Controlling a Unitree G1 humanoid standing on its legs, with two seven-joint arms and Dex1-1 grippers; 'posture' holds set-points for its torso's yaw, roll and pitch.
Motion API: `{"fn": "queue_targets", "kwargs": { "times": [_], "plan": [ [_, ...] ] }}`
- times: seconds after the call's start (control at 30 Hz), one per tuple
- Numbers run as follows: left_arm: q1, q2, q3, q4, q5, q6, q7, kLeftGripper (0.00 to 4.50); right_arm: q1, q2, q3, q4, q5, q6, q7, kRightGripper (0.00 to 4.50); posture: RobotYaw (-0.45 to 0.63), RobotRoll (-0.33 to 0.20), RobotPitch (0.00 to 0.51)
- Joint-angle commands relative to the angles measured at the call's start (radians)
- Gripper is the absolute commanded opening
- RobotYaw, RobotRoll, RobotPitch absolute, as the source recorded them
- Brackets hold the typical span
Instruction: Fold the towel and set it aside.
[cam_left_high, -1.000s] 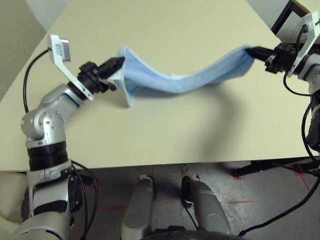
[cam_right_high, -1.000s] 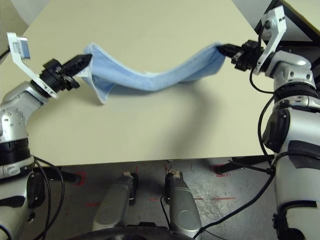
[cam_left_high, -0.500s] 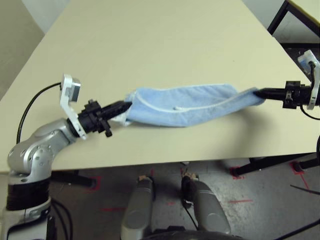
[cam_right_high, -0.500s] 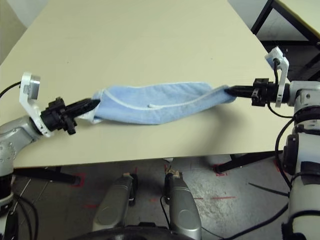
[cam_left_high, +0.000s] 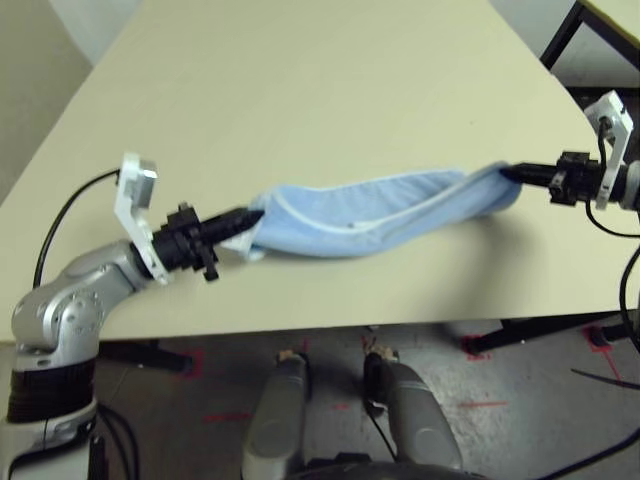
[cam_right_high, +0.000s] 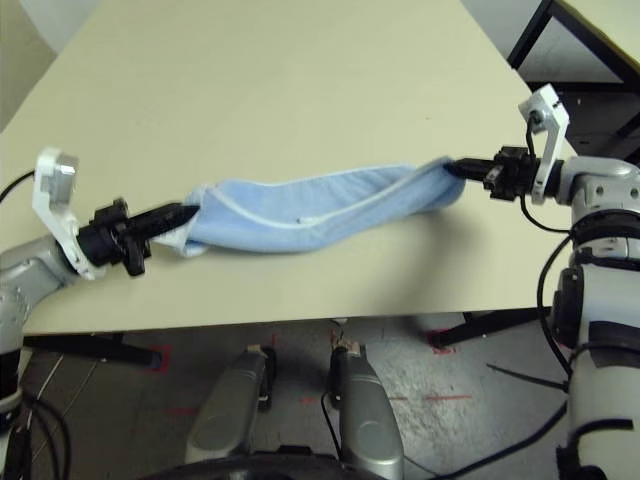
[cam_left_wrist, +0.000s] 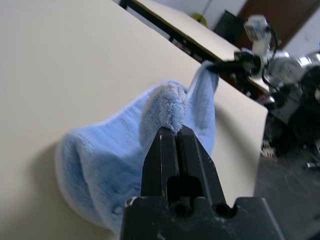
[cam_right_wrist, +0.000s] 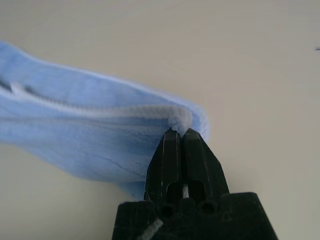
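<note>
Next, the left gripper lays its light-blue towel end, now near the table's front edge, on the far part of the towel, folding it into a narrow strip.
The light-blue towel (cam_left_high: 370, 210) hangs stretched in a long sagging band over the near part of the beige table (cam_left_high: 320, 90), its white edging along the upper side. My left gripper (cam_left_high: 248, 216) is shut on the towel's left end near the table's front edge. My right gripper (cam_left_high: 508, 173) is shut on the right end, a little lower, near the table's right edge. The left wrist view shows a tuft of towel (cam_left_wrist: 172, 107) pinched at the closed fingertips. In the right wrist view the white-edged corner (cam_right_wrist: 182, 117) sits clamped between the closed fingers.
A dark-framed second table (cam_left_high: 590, 30) stands past the right edge. The floor below the front edge carries red tape marks (cam_left_high: 480, 405). The far half of the table is bare beige surface.
Both arms came down and toward the front edge with the towel over the second. Since half a second ago the right gripper has risen slightly and the towel sags more in the middle.
</note>
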Motion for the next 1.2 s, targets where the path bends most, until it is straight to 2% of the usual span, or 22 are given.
{"fn": "queue_targets", "kwargs": {
  "times": [0.03, 0.27, 0.47, 0.73, 0.83, 0.87, 0.97, 1.17, 1.2],
  "plan": [
    [-0.030, -0.030, 0.022, 0.057, 0.008, -0.034, 0.047, 0.01, 0.008, 0.019, -0.005, 0.027, -0.011, -0.037, -0.100, 0.00, 0.18, 0.000, 0.181],
    [-0.055, -0.033, -0.014, 0.157, 0.090, -0.110, 0.036, 0.01, 0.000, 0.054, 0.014, 0.055, -0.039, -0.068, -0.237, 0.00, 0.18, 0.000, 0.177],
    [-0.059, -0.020, -0.076, 0.232, 0.175, -0.167, -0.004, 0.01, -0.019, 0.089, 0.019, 0.069, -0.056, -0.086, -0.309, 0.00, 0.18, 0.000, 0.175],
    [-0.112, -0.038, -0.122, 0.338, 0.270, -0.228, -0.003, 0.01, -0.032, 0.121, 0.031, 0.087, -0.091, -0.090, -0.396, 0.00, 0.18, 0.000, 0.176],
    [-0.130, -0.045, -0.124, 0.372, 0.299, -0.249, 0.017, 0.54, -0.034, 0.133, 0.039, 0.093, -0.103, -0.069, -0.401, 0.00, 0.18, 0.000, 0.179],
    [-0.133, -0.048, -0.121, 0.379, 0.304, -0.252, 0.024, 0.85, -0.035, 0.136, 0.041, 0.094, -0.105, -0.062, -0.399, 0.58, 0.18, 0.000, 0.179],
    [-0.134, -0.048, -0.118, 0.384, 0.314, -0.251, 0.035, 1.97, -0.037, 0.141, 0.044, 0.095, -0.106, -0.045, -0.376, 1.50, 0.18, 0.000, 0.179],
    [-0.119, -0.034, -0.076, 0.348, 0.301, -0.235, 0.064, 4.36, -0.062, 0.110, 0.018, 0.083, -0.064, -0.007, -0.221, 3.82, 0.19, 0.000, 0.184],
    [-0.116, -0.033, -0.067, 0.335, 0.295, -0.230, 0.072, 4.50, -0.069, 0.101, 0.011, 0.081, -0.054, -0.003, -0.201, 4.20, 0.19, 0.000, 0.185]
  ]
}}
